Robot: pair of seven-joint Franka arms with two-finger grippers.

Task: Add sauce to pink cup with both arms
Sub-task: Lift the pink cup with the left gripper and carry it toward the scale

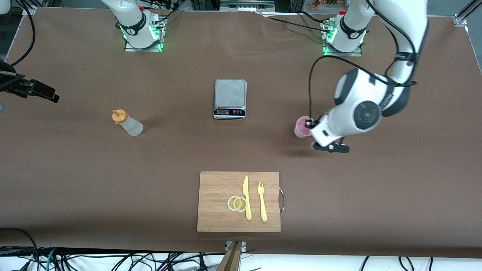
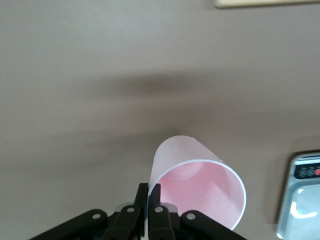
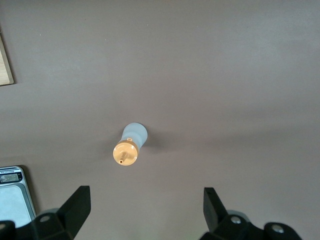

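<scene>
Next, my left gripper releases the pink cup, now hanging upright above the table, on the middle of the silver kitchen scale's weighing plate (image 1: pixel 230 92).
The pink cup (image 1: pixel 301 128) is between the scale and the left arm's end of the table. My left gripper (image 1: pixel 310 123) is shut on its rim, one finger inside and one outside. In the left wrist view the cup (image 2: pixel 200 185) hangs upright from the gripper (image 2: pixel 149 187), apparently a little above the table. The sauce bottle (image 1: pixel 127 123), frosted white with an orange cap, stands toward the right arm's end of the table. My right gripper (image 1: pixel 35 90) is high up and open; in the right wrist view it (image 3: pixel 145 197) is empty, with the bottle (image 3: pixel 131 145) standing untouched on the table below.
A silver kitchen scale (image 1: pixel 230 98) sits mid-table between bottle and cup. A wooden cutting board (image 1: pixel 218 203) nearer the front camera carries a yellow knife (image 1: pixel 246 197), a yellow fork (image 1: pixel 261 201) and lemon slices (image 1: pixel 237 203).
</scene>
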